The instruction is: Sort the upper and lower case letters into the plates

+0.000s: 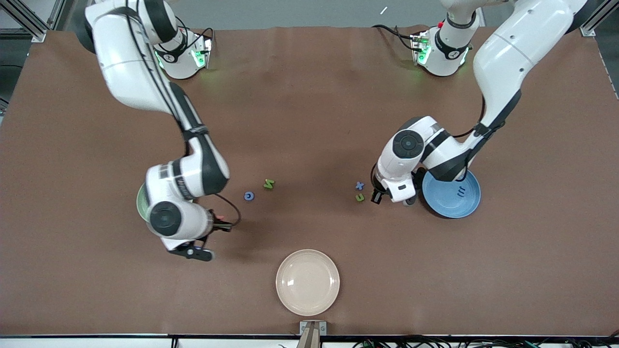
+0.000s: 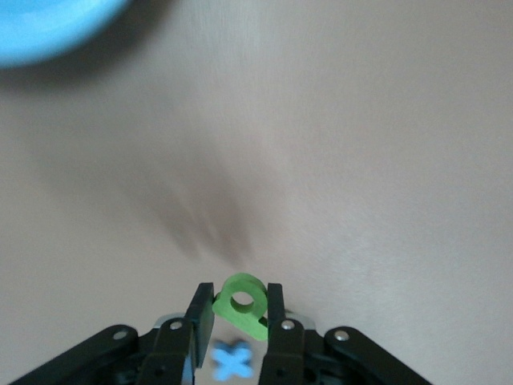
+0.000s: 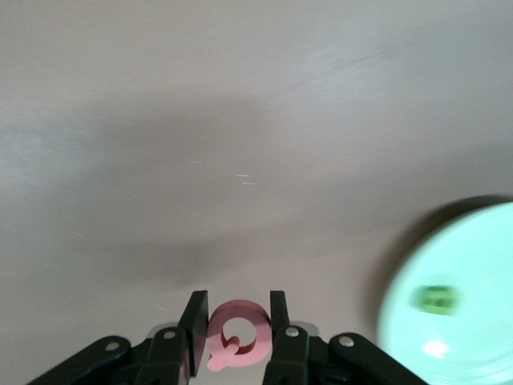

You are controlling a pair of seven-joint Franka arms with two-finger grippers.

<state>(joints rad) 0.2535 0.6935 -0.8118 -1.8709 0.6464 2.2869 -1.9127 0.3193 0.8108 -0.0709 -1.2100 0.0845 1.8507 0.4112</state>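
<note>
I should release the green letter from my left gripper on the blue plate (image 1: 460, 183), beside the blue letter.
My left gripper (image 2: 241, 298) is shut on a green letter (image 2: 256, 322) with a round hole, lifted over the table beside the blue plate (image 1: 452, 195). In the front view this gripper (image 1: 375, 196) hangs next to a blue x (image 1: 359, 185) and a green u (image 1: 360, 197). My right gripper (image 3: 237, 311) is shut on a pink-red Q (image 3: 255, 341), near the pale green plate (image 3: 465, 265), which holds a green letter (image 3: 435, 298). A blue c (image 1: 248, 195) and a green N (image 1: 269, 183) lie mid-table. The blue plate holds a blue letter (image 1: 461, 190).
A cream-white plate (image 1: 307, 282) sits near the table's front edge, nearer to the front camera than all the letters. The right arm's wrist (image 1: 174, 220) covers most of the green plate (image 1: 140, 200) in the front view.
</note>
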